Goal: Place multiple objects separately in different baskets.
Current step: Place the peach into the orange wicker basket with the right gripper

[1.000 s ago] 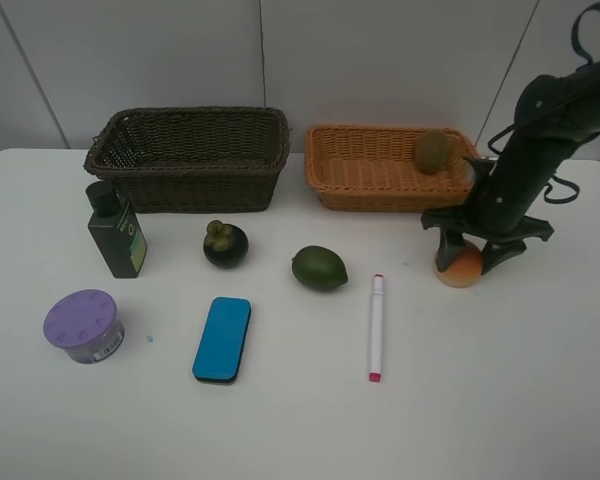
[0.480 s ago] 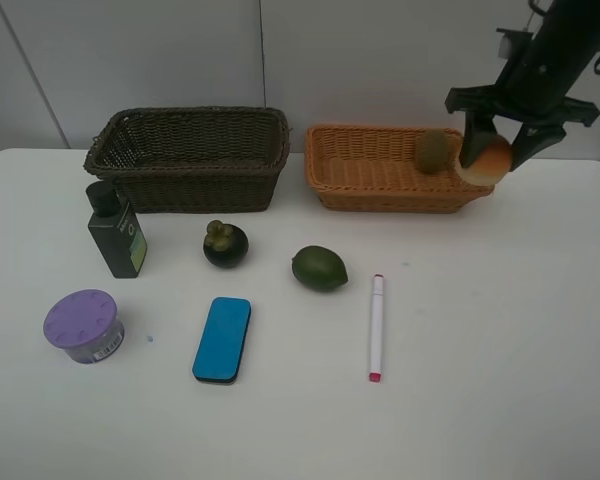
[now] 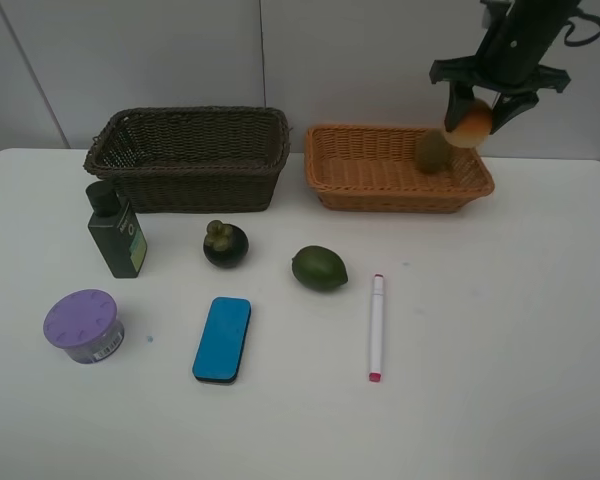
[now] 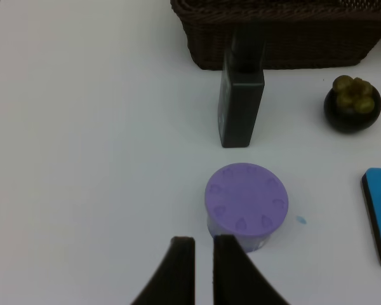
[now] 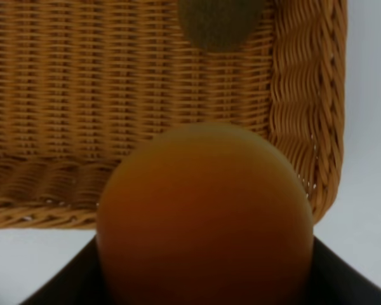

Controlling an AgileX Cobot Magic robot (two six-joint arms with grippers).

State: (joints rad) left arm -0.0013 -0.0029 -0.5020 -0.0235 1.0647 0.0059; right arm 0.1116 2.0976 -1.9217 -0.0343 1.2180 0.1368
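Observation:
My right gripper is to let go of the orange-red peach, now held in the air over the basket. It will do so inside the orange-tan basket, between the brown kiwi and the basket's near side (image 3: 447, 178) (image 5: 230, 101).
My right gripper (image 3: 473, 112) is shut on the orange-red peach (image 3: 472, 124) and holds it in the air over the right end of the orange-tan basket (image 3: 370, 185). The peach (image 5: 206, 216) fills the right wrist view, with the brown kiwi (image 5: 219, 22) lying in the basket (image 5: 114, 95) below. The kiwi (image 3: 432, 152) rests at the basket's right end. My left gripper (image 4: 203, 254) is shut and empty, well away from the purple-lidded tub (image 4: 246, 202). The dark brown basket (image 3: 190, 175) shows nothing inside.
On the white table stand the dark green bottle (image 3: 117, 232) and the tub (image 3: 83, 325), with the mangosteen (image 3: 225, 244), green oval fruit (image 3: 319, 268), blue eraser (image 3: 222, 338) and white marker (image 3: 377, 326) lying between them and the right side.
The right gripper lifted the peach off the table at the right, carried it up and back, then a little left over the orange-tan basket. The left gripper has not moved.

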